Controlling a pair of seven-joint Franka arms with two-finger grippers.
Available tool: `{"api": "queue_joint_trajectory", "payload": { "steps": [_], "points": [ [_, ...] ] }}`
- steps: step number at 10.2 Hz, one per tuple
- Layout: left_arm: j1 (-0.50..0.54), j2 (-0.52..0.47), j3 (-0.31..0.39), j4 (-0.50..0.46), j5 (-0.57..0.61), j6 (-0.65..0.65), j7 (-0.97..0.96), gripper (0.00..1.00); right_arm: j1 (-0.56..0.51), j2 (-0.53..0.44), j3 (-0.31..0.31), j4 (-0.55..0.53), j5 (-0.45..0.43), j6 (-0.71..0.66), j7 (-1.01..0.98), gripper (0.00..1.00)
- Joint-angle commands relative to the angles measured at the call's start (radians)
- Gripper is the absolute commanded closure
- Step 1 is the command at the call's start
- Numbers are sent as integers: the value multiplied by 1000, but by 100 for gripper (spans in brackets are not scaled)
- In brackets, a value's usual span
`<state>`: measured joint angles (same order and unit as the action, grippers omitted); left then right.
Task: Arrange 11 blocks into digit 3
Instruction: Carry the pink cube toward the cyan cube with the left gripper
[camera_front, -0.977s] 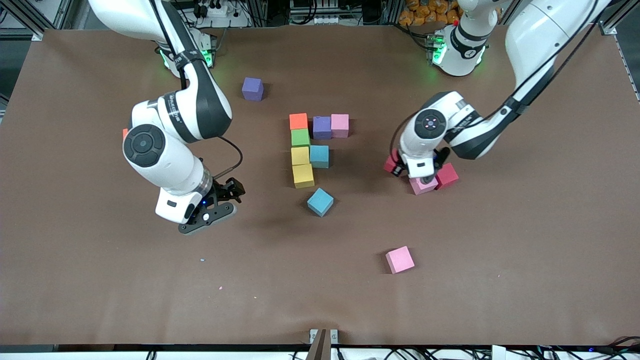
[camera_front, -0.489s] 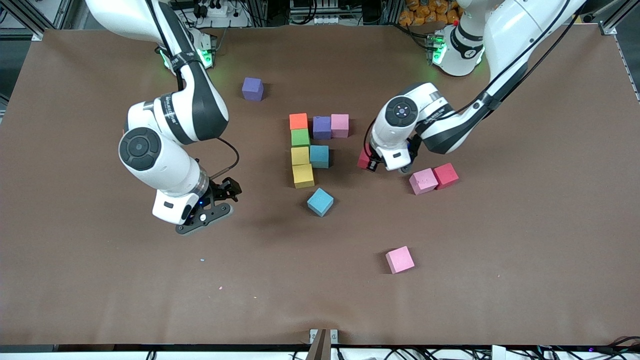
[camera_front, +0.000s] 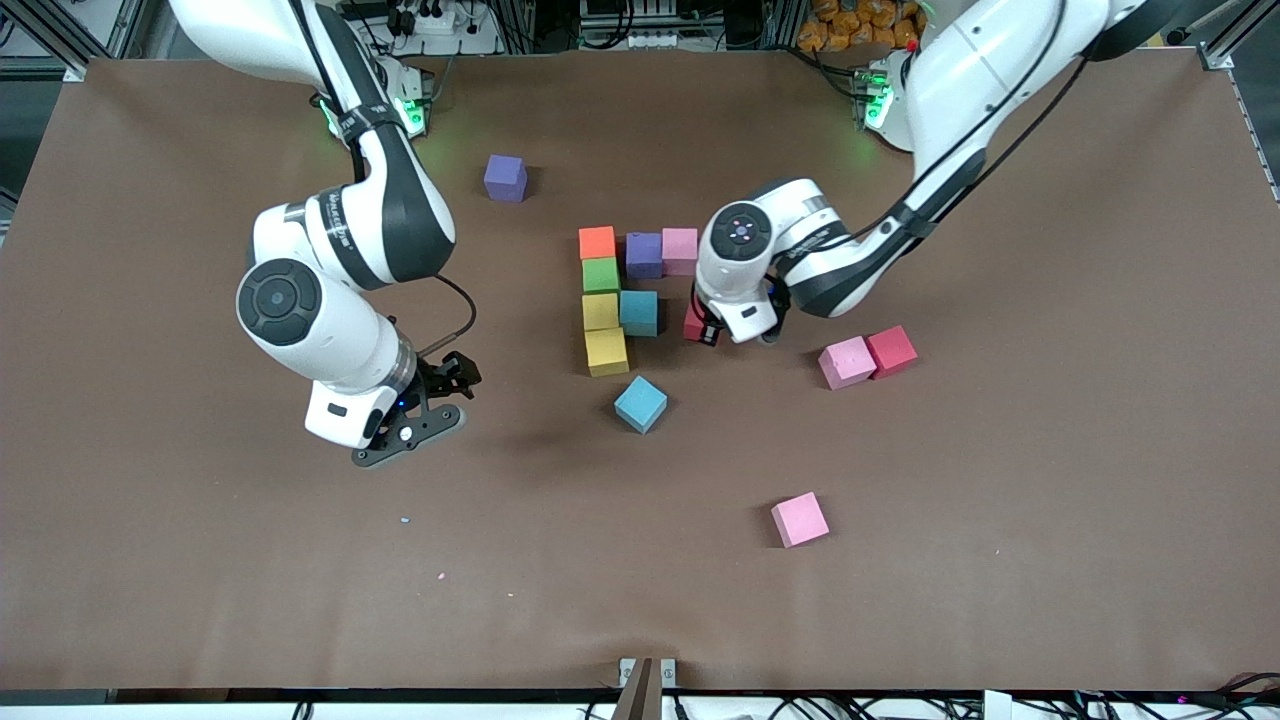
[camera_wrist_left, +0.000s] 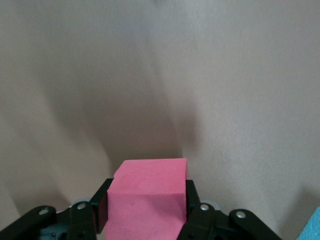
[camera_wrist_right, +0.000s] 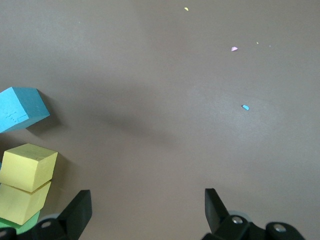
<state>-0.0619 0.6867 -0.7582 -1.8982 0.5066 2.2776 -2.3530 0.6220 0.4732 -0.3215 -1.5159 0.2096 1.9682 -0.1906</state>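
My left gripper sets the red block down next, against the light blue block's side (camera_front: 674, 312) facing away from the yellow.
The partial figure is an orange block (camera_front: 597, 242), a purple block (camera_front: 644, 254) and a pink block (camera_front: 679, 250) in a row. A green block (camera_front: 601, 275) and two yellow blocks (camera_front: 600, 311) (camera_front: 606, 351) form a column from the orange one toward the camera. A light blue block (camera_front: 638, 312) touches the first yellow one. My left gripper (camera_front: 708, 328) (camera_wrist_left: 146, 202) is shut on a red block (camera_front: 692, 325) (camera_wrist_left: 147, 180) over the table beside that light blue block. My right gripper (camera_front: 452, 385) (camera_wrist_right: 146, 207) waits open and empty toward the right arm's end.
A loose light blue block (camera_front: 640, 403) (camera_wrist_right: 20, 107) lies nearer the camera than the column. A pink block (camera_front: 846, 361) touches a red block (camera_front: 891, 350) toward the left arm's end. Another pink block (camera_front: 799, 519) lies near the front, and a purple block (camera_front: 505, 178) near the right arm's base.
The left arm has carried the red block away from the pink and red pair toward the figure. The right arm has barely shifted.
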Motion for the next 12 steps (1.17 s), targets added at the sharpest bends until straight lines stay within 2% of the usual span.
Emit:
{"api": "queue_joint_trajectory", "payload": {
  "steps": [1, 6, 12],
  "points": [
    [-29, 22, 16, 44, -16, -7, -99, 81, -18, -27, 16, -18, -15, -11, -16, 0],
    [-33, 22, 16, 44, -17, 11, -288, 81, -18, -27, 16, -20, -15, -12, -16, 0],
    [-82, 43, 17, 42, -5, 13, -289, 81, -21, -24, 16, -21, -15, -12, -16, 0]
  ]
}}
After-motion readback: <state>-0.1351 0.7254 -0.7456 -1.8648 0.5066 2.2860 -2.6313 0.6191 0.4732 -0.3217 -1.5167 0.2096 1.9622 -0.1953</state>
